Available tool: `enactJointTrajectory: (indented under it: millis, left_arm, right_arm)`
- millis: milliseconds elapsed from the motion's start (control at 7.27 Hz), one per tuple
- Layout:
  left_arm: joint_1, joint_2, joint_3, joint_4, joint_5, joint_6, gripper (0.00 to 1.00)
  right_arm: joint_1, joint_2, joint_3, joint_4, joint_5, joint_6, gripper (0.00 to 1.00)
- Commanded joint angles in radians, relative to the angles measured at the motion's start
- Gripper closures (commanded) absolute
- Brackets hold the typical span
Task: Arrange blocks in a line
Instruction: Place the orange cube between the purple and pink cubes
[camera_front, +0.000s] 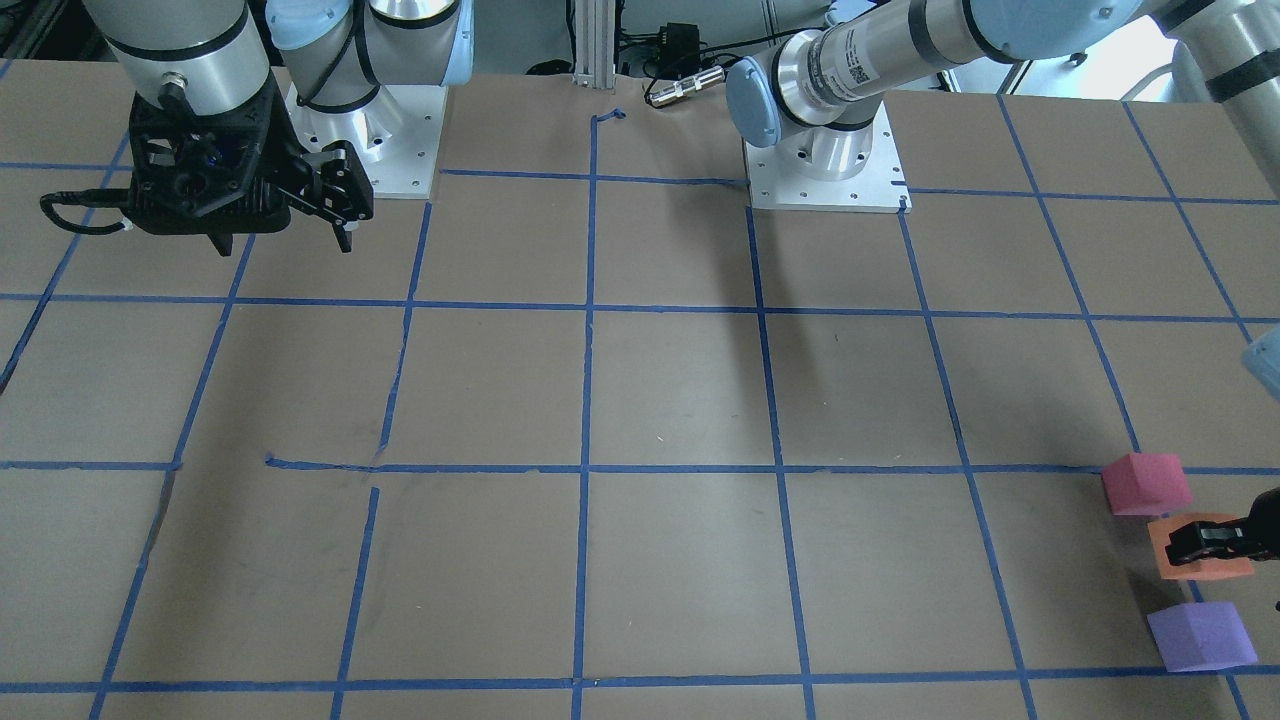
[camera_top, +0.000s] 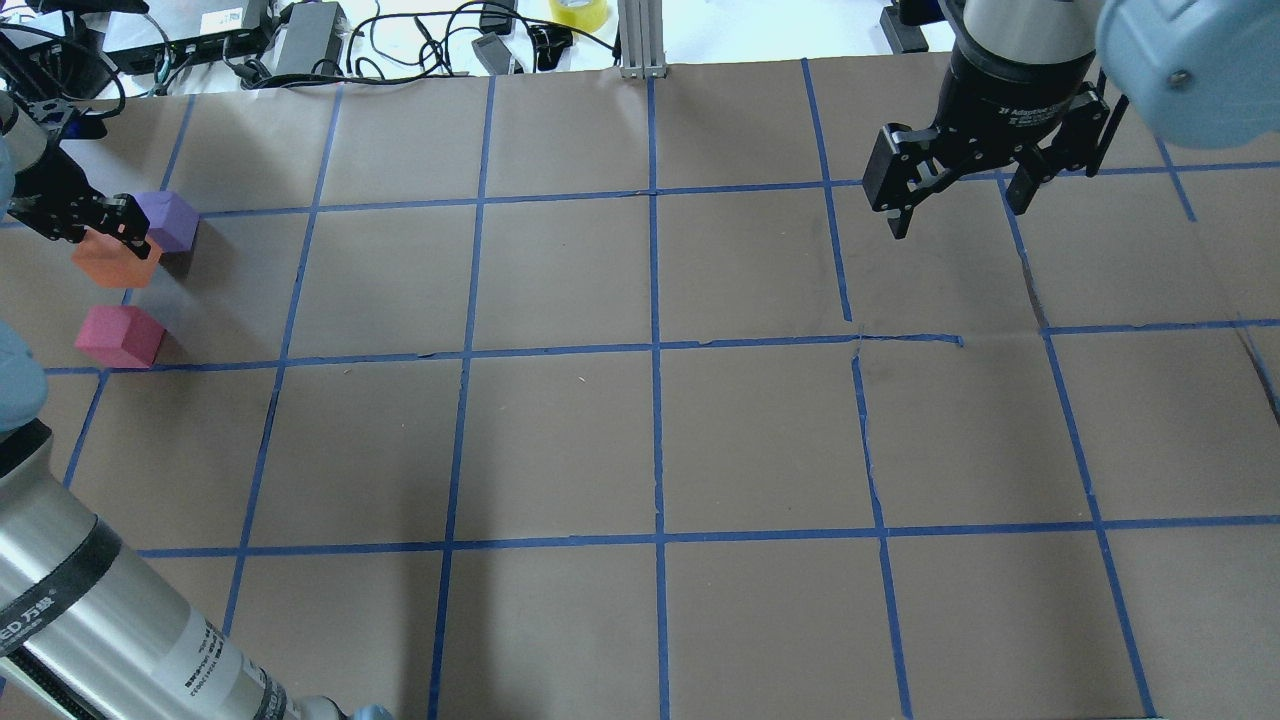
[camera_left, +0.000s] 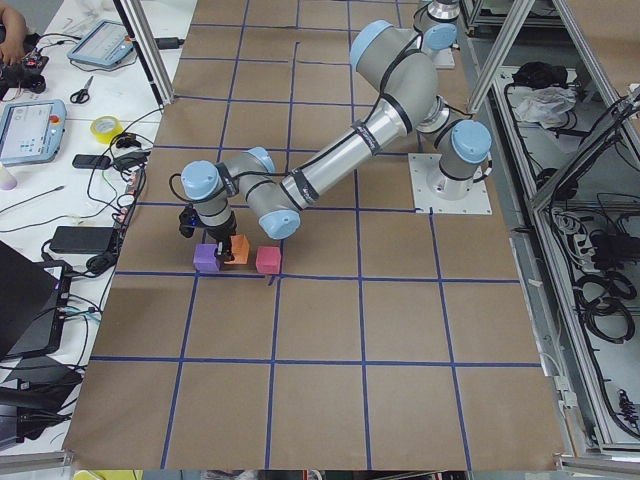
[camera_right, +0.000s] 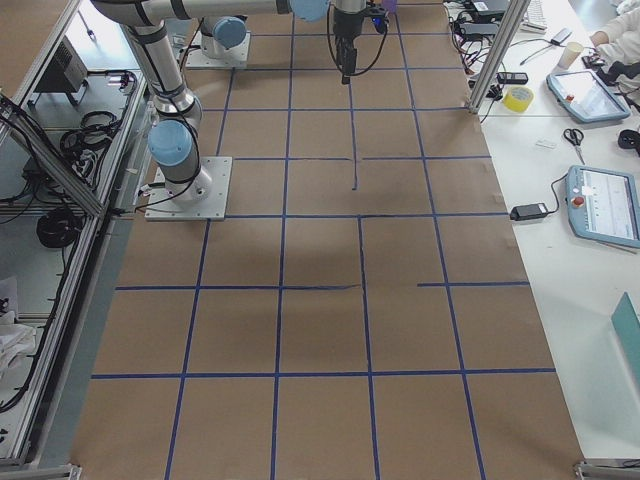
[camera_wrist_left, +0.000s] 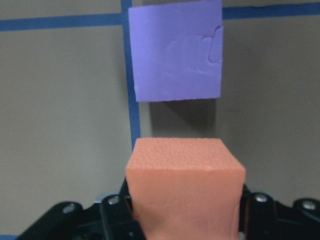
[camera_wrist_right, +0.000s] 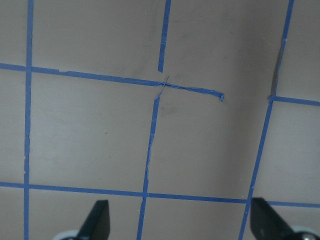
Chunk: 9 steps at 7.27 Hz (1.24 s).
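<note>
Next, I put the orange block down with my left gripper on the table (camera_front: 1176, 560) (camera_wrist_left: 181, 136), between the pinkish-red block and the purple block.
Three foam blocks are in a rough row at the table's far left edge. The purple block (camera_top: 168, 220) (camera_front: 1200, 635) (camera_wrist_left: 175, 50) is farthest from the robot, and the pinkish-red block (camera_top: 120, 336) (camera_front: 1146, 483) is nearest. The orange block (camera_top: 112, 265) (camera_front: 1200, 560) (camera_wrist_left: 185, 185) is between them, slightly out of line. My left gripper (camera_top: 112, 232) (camera_front: 1205, 542) (camera_wrist_left: 185, 212) is shut on the orange block above the table. My right gripper (camera_top: 957, 205) (camera_front: 282, 235) (camera_wrist_right: 182, 222) is open and empty, hovering above the table's right side.
Blue tape lines (camera_top: 655, 345) form a grid on the brown paper. Cables and electronics (camera_top: 300, 30), a tape roll (camera_top: 578, 12) and an aluminium post (camera_top: 640, 40) lie along the far edge. My left arm's forearm (camera_top: 90, 620) crosses the near left corner.
</note>
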Motion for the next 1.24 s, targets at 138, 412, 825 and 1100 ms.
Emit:
enactJointTrajectory:
  millis: [138, 412, 825, 1100]
  left_arm:
    - [0.000, -0.027, -0.004, 0.003, -0.003, 0.004, 1.00]
    - [0.000, -0.034, -0.019, 0.022, 0.005, 0.004, 1.00]
    - [0.000, -0.041, -0.034, 0.066, 0.005, 0.009, 1.00]
    - [0.002, -0.041, -0.039, 0.095, -0.003, 0.017, 1.00]
  right_arm:
    - [-0.002, 0.000, -0.002, -0.008, 0.001, 0.000, 0.00]
    - [0.000, 0.000, -0.002, -0.005, -0.001, -0.005, 0.00]
    - [-0.002, 0.000, -0.002, -0.008, -0.009, -0.003, 0.00]
    - [-0.002, 0.000, -0.002, -0.005, -0.003, -0.003, 0.00]
